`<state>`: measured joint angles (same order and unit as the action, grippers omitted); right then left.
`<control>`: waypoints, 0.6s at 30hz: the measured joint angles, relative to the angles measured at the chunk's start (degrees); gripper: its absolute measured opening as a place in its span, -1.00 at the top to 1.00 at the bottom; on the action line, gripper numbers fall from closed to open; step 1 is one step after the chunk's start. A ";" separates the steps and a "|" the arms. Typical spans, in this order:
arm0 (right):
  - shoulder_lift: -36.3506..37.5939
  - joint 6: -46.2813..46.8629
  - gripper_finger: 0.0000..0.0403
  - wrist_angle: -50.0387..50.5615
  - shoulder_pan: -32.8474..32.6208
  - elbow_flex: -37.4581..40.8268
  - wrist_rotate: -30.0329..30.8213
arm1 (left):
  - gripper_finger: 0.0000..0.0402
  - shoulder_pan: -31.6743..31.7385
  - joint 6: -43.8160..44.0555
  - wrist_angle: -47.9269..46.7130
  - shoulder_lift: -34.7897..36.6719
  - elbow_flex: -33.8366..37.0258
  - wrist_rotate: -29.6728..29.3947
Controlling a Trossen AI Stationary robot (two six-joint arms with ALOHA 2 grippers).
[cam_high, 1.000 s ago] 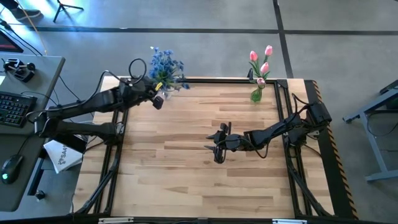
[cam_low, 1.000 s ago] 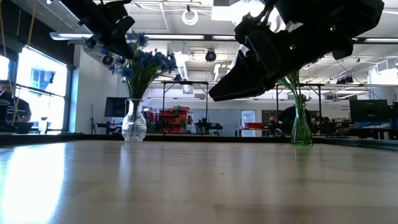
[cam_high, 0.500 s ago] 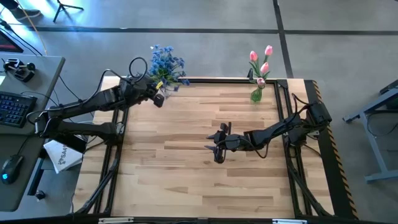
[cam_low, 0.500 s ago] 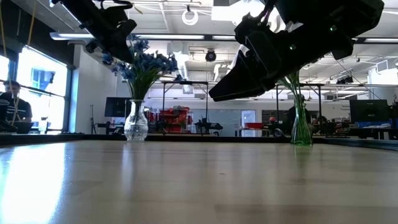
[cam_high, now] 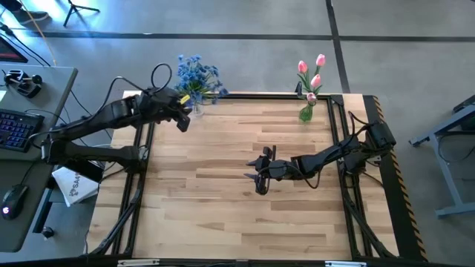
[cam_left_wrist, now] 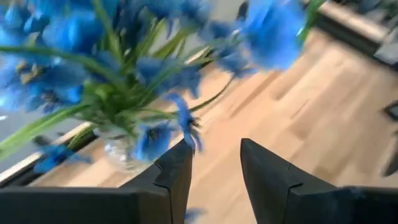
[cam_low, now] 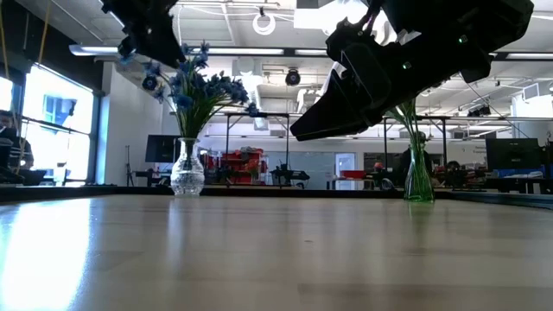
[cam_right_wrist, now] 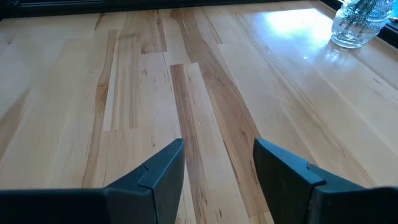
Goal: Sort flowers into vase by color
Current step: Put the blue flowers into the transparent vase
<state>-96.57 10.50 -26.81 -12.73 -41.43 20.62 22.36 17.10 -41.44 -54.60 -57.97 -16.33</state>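
Observation:
My left gripper is raised with blue blossoms between it and the clear vase, so it should back away, then come in lower to take the vase's neck [cam_low: 188, 149].
Blue blossom clusters [cam_high: 197, 74] [cam_low: 200, 86] stand with their stems in a clear glass vase [cam_low: 187, 173] at the table's far left corner. Pink tulips [cam_high: 312, 70] stand in a green glass vase [cam_high: 306, 113] [cam_low: 419, 177] at the far edge, right of the middle. My left gripper [cam_high: 182, 120] [cam_left_wrist: 216, 165] is open, raised just near-left of the blue bunch [cam_left_wrist: 124, 74], touching nothing. My right gripper [cam_high: 257, 174] [cam_right_wrist: 217, 168] is open, hovering above the table's middle, pointing toward the left edge. No loose flower shows on the table.
The wooden tabletop [cam_high: 223, 193] has a black frame rim [cam_high: 245, 95]. A desk with a keyboard [cam_high: 18, 126] stands beyond the left edge. The clear vase [cam_right_wrist: 359, 22] also shows far off in the right wrist view. A person [cam_low: 7, 155] sits in the room behind.
My left gripper has drawn back a little from the blue bunch toward the table's left edge. The blue blossoms have swayed slightly toward the far left while their vase stays put.

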 joint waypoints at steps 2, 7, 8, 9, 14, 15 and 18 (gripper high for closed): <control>0.00 0.00 0.07 0.00 -0.01 0.00 0.00 | 0.37 -0.56 0.68 1.63 0.41 -0.56 0.42; 0.00 0.00 0.07 0.00 -0.02 0.00 0.00 | 0.37 -1.37 0.82 3.90 0.82 -0.62 -6.47; 0.00 0.00 0.07 0.00 -0.02 0.00 0.00 | 0.37 -1.40 0.81 3.85 0.71 -0.62 -8.64; 0.00 0.00 0.07 0.00 0.00 0.00 0.00 | 0.37 -1.39 0.81 3.82 0.56 -0.62 -10.50; 0.00 0.00 0.07 0.00 -0.01 0.01 -0.01 | 0.39 -1.39 0.78 3.10 -0.84 -0.60 -13.95; 0.00 0.00 0.07 0.00 -0.01 0.02 0.00 | 0.41 -1.39 0.78 2.80 -1.29 -0.60 -14.05; 0.00 0.00 0.07 0.00 0.00 0.01 -0.01 | 0.49 -1.39 0.77 1.64 -3.35 -0.58 -14.07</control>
<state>-96.57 10.50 -26.81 -12.73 -41.42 20.61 20.97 17.87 -39.80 -57.95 -58.54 -30.40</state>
